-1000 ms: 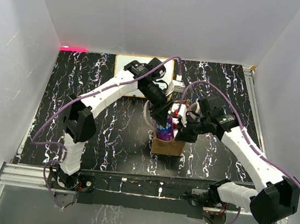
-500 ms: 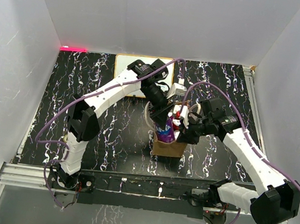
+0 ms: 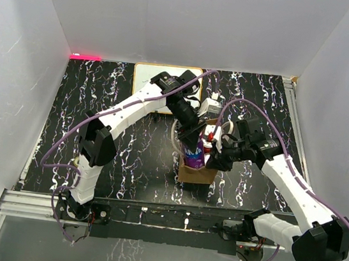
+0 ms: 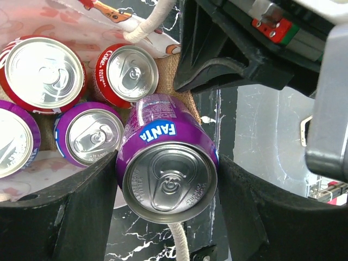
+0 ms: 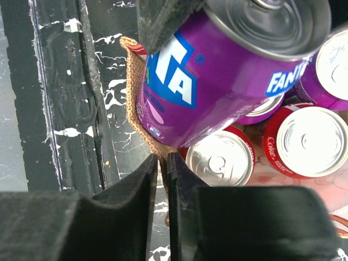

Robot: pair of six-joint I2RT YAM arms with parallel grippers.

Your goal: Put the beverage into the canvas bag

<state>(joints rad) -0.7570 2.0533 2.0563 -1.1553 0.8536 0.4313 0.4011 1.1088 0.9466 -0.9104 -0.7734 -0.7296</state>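
Observation:
The robot's left gripper will put the purple Fanta can down inside the canvas bag's near end (image 3: 190,165) (image 4: 162,128), beside the red Coke can.
My left gripper (image 4: 168,187) is shut on a purple Fanta can (image 4: 166,163), held tilted over the open mouth of the tan canvas bag (image 3: 196,172). The can also shows in the top view (image 3: 192,151) and the right wrist view (image 5: 217,76). Several red Coke and purple Fanta cans (image 4: 130,73) stand inside the bag. My right gripper (image 5: 162,163) is shut on the bag's woven brown rim (image 5: 133,103), pinching it between its fingers. A cream loop handle (image 4: 155,13) lies at the bag's far edge.
A white framed whiteboard (image 3: 148,74) lies at the back of the black marbled table (image 3: 102,95). A metal rail (image 3: 170,210) runs along the near edge. White walls enclose the table on three sides.
My left gripper has moved the Fanta can slightly right over the bag. My right arm has shifted a little to the right with the bag's rim.

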